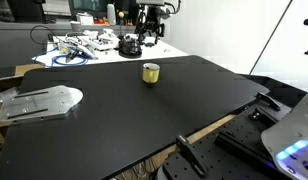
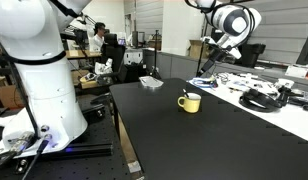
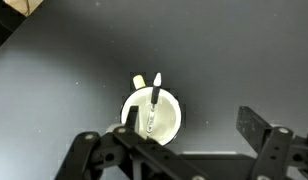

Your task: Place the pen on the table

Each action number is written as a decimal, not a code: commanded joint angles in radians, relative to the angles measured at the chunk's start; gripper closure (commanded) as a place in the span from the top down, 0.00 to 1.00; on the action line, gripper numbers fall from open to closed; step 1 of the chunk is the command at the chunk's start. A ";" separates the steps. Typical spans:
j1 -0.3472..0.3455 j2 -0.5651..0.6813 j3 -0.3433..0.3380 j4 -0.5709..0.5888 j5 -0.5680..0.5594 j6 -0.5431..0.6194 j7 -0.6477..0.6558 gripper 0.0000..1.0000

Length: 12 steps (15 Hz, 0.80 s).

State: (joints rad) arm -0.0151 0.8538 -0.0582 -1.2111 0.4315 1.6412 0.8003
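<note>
The pen's dark end (image 1: pixel 153 64) (image 3: pixel 156 84) is above the yellow cup's rim. I move my gripper there next and close it on that end.
The pen (image 3: pixel 155 100), thin and dark with a pale tip, stands inside the small yellow cup (image 3: pixel 152 115), leaning on its rim. The cup sits on the black table (image 3: pixel 54 90) and shows in both exterior views (image 1: pixel 151 72) (image 2: pixel 190 102). The pen's end shows above the cup (image 2: pixel 184 93). My gripper (image 3: pixel 189 125) is open and empty, well above the cup, with its left finger over the cup and its right finger beside it. In both exterior views it hangs high over the far side of the table (image 1: pixel 149 30) (image 2: pixel 208 62).
A flat metal plate (image 1: pixel 39 100) (image 2: pixel 151 82) lies near one table edge. A white table with cables and headphones (image 1: pixel 89 45) (image 2: pixel 264 95) stands beside the black table (image 1: pixel 114 110) (image 2: pixel 214 140). A white robot column (image 2: pixel 44 80) stands close by.
</note>
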 commanded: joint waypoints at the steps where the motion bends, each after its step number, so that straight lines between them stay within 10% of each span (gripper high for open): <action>1: -0.013 0.043 0.018 0.017 0.052 0.028 0.122 1.00; 12: -0.012 0.085 0.040 -0.078 0.074 0.122 0.200 1.00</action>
State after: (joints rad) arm -0.0163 0.9489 -0.0287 -1.2545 0.4938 1.7523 0.9534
